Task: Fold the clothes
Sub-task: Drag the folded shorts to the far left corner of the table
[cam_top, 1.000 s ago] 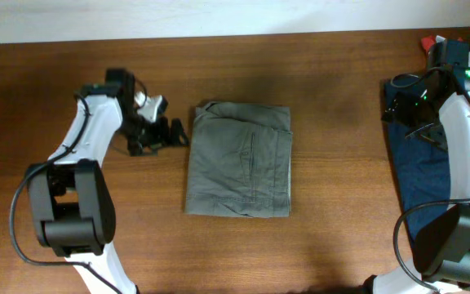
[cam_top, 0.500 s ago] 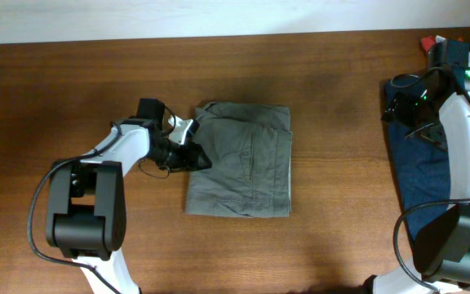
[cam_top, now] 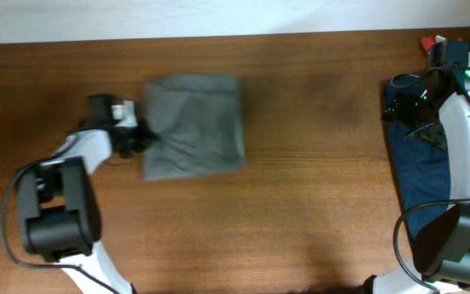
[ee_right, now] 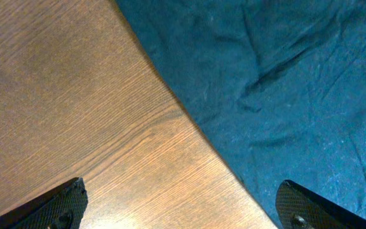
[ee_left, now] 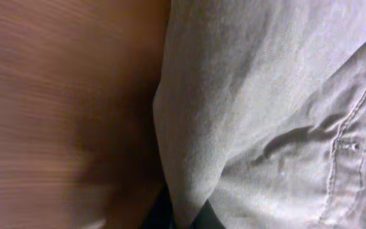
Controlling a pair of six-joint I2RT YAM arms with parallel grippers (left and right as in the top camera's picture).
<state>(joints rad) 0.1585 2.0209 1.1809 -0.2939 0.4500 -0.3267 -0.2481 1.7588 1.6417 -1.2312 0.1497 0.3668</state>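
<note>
Next, my left gripper lets go of the grey shorts on the table's bare far corner [cam_top: 62,76] by the white wall strip.
The folded grey shorts [cam_top: 194,126] lie left of the table's centre, blurred in the overhead view. My left gripper [cam_top: 144,139] is shut on their left edge. In the left wrist view a pinched ridge of grey cloth runs down between the dark jaws of the left gripper [ee_left: 186,216], and a seam and pocket stitching of the shorts [ee_left: 265,95] fill the right side. The dark navy garment [cam_top: 423,175] lies at the right edge. My right gripper [cam_top: 405,110] hovers open above it. In the right wrist view, my gripper [ee_right: 183,210] is spread wide over bare wood beside the navy cloth [ee_right: 284,83].
The brown wooden table [cam_top: 317,196] has a white wall strip along its far edge. Some red, white and teal items [cam_top: 463,49] sit in the far right corner behind the right arm.
My left gripper reached the shorts' left edge, shut on it and pulled the folded shorts to the left and slightly back. The right arm has not moved.
</note>
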